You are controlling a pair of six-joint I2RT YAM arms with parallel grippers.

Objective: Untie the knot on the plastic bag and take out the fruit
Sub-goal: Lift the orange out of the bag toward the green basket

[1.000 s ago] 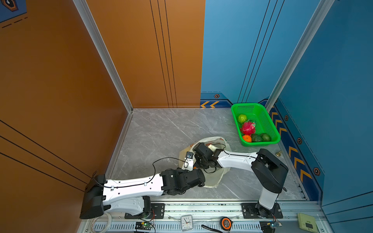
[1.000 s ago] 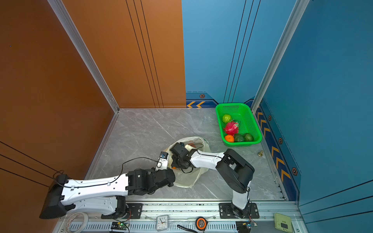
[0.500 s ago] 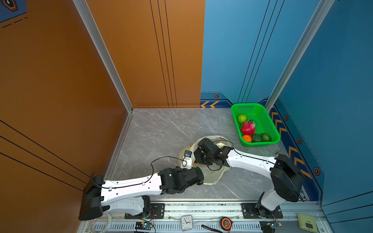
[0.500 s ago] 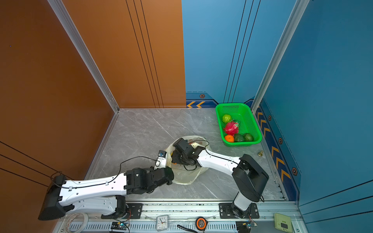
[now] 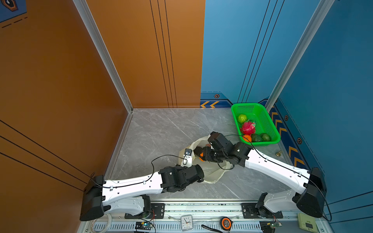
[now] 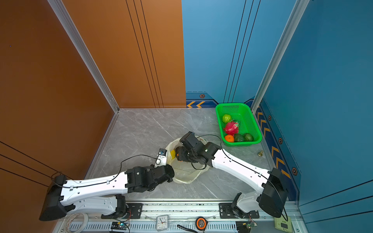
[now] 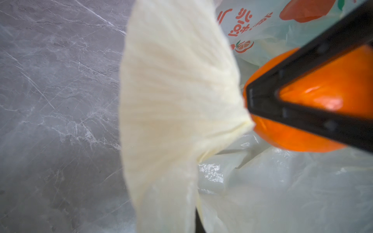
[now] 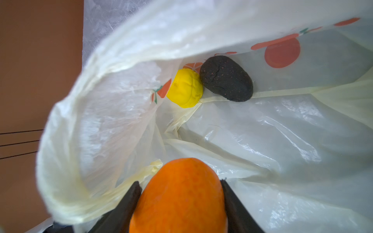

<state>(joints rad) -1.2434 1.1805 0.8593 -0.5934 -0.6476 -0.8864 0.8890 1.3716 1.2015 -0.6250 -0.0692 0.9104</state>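
Note:
My right gripper is to let go of the orange in the green basket (image 5: pixel 260 129), beside the dragon fruit and just behind the avocados.
The cream-yellow plastic bag (image 5: pixel 212 174) (image 6: pixel 186 175) lies on the grey floor with its mouth open; no knot shows. In the right wrist view my right gripper (image 8: pixel 179 193) is inside the bag (image 8: pixel 262 141), shut on an orange (image 8: pixel 179 199). Deeper in lie a yellow fruit (image 8: pixel 185 87) and a dark avocado (image 8: pixel 227 78). My left gripper (image 7: pixel 196 226) is shut on a stretched strip of the bag (image 7: pixel 177 100) beside the held orange (image 7: pixel 323 90). Both top views show the orange (image 5: pixel 201 159) (image 6: pixel 177 155) at the bag's mouth.
A green basket (image 5: pixel 250 105) (image 6: pixel 232 105) stands against the blue wall at the back right, holding a dragon fruit (image 5: pixel 247 127), a green fruit, an orange and two avocados. A small brass object (image 5: pixel 278 153) lies near it. A clock and a tape measure lie on the front rail.
The right arm's elbow has swung out to the right while its gripper has risen in the bag's mouth; its jaws have closed a little. The left arm has barely moved.

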